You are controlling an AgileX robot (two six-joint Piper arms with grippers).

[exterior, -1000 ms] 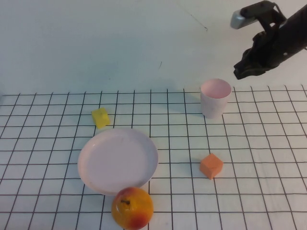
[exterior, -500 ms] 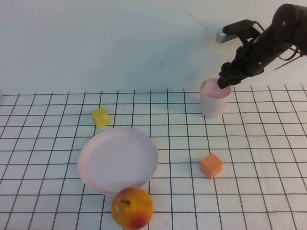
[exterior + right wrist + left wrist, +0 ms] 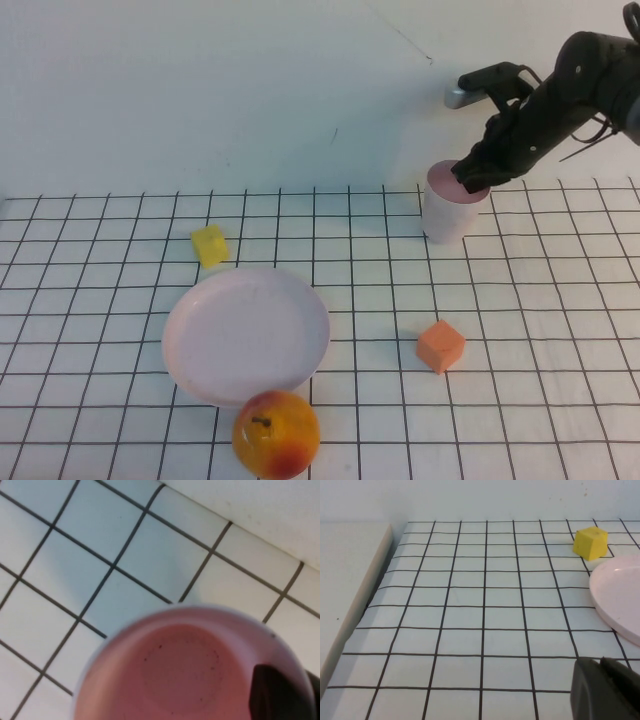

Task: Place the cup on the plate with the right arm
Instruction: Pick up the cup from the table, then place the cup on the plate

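Next, my right gripper puts the pale pink cup down upright on the middle of the empty plate (image 3: 249,338).
The pale pink cup (image 3: 445,218) stands on the grid mat at the back right. My right gripper (image 3: 470,180) is at its rim on the right side. In the right wrist view one finger (image 3: 275,695) is inside the cup (image 3: 175,670) and the other is outside the wall, closed on the rim (image 3: 306,690). The cup's base is on the mat. The pale pink plate (image 3: 245,335) lies empty at the front left, well apart from the cup. My left gripper (image 3: 601,662) is shut and empty, off the mat's front left, out of the high view.
A yellow-red apple (image 3: 276,433) sits against the plate's front edge. A yellow cube (image 3: 209,244) lies behind the plate and also shows in the left wrist view (image 3: 590,542). An orange cube (image 3: 440,346) lies in front of the cup, to the right of the plate.
My right gripper came down and to the left from above the cup's right side to its rim. One finger went inside the cup. The cup shifted slightly to the right; the plate and other objects stayed in place.
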